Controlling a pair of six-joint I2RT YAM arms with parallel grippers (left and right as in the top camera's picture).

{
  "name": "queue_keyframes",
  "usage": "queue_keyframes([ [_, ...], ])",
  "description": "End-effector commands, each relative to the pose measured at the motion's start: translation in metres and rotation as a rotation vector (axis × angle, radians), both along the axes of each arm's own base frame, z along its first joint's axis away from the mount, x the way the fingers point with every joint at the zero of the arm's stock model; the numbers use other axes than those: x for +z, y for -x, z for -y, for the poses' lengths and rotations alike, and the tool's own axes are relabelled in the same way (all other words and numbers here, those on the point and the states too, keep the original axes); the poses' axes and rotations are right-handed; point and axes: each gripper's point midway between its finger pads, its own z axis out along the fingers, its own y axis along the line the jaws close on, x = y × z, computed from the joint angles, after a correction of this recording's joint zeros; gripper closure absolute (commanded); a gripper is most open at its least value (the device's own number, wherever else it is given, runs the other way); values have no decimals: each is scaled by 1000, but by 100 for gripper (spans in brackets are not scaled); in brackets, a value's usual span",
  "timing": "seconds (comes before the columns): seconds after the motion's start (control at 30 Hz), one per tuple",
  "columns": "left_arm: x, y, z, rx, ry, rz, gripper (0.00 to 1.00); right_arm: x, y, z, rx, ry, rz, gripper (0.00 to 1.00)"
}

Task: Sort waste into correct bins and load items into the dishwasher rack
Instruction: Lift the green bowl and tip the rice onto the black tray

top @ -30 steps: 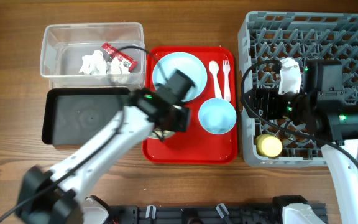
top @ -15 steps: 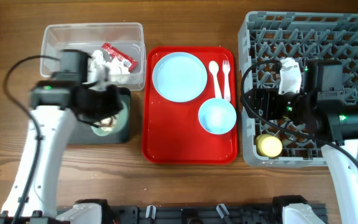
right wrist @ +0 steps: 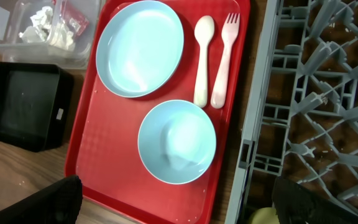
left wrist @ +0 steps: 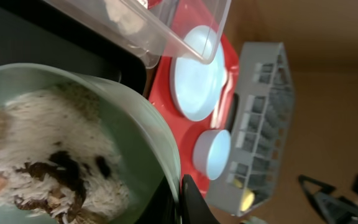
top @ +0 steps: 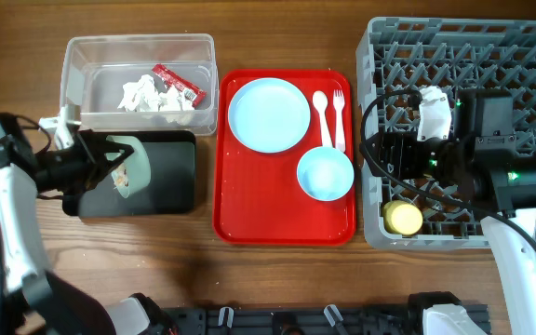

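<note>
Next, my left gripper releases the pale green bowl on the red tray [top: 261,190] [left wrist: 179,137] next to the blue bowl, close to the blue plate.
My left gripper [top: 100,164] [left wrist: 180,188] is shut on the rim of the pale green bowl [top: 130,167] [left wrist: 123,118]. The bowl hangs tilted on its side over the black tray [top: 166,177] [left wrist: 36,43]. Beige-brown food scraps [left wrist: 42,168] with rice grains lie inside it. The clear tub [top: 74,84] holds white tissue [top: 147,95] and a red wrapper [top: 175,82]. On the red tray [top: 277,219] lie the blue plate [top: 268,113], spoon [top: 322,113], fork [top: 339,113] and blue bowl [top: 325,173]. My right gripper [right wrist: 182,211] stands open and empty at the left edge of the grey rack [top: 519,65].
A yellow round object [top: 403,217] sits in the rack's front left corner. Bare wooden table [top: 249,279] runs along the front. The right arm's body and cables cover the rack's middle.
My left arm carried the green bowl from the red tray leftward to the black tray and tipped it on its side. The right arm has not moved.
</note>
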Motion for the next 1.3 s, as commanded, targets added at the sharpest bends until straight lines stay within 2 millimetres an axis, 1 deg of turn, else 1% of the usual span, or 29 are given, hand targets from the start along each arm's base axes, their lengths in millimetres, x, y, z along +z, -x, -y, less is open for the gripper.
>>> queue_keyframes([
  [0.0,8,-14,-1,-10,221,117,96,8,-3,-4,15,-14,21,0],
  [0.13,-5,-26,-11,31,362,115,96,7,-3,-3,10,-8,20,0],
  [0.23,-11,-32,-16,55,451,116,96,7,-3,-3,10,-8,20,2],
  [0.3,-13,-35,-17,72,520,117,96,7,-3,-3,10,-8,20,0],
  [0.37,-11,-39,-19,87,590,132,96,7,-3,-3,10,-8,20,0],
  [0.5,0,-43,-21,105,683,162,96,7,-3,-3,10,-8,21,0],
  [1.07,3,-35,-15,160,775,26,96,10,-7,-3,11,-9,39,0],
  [1.27,0,-31,-11,162,767,-16,96,10,-7,-3,11,-9,40,0],
])
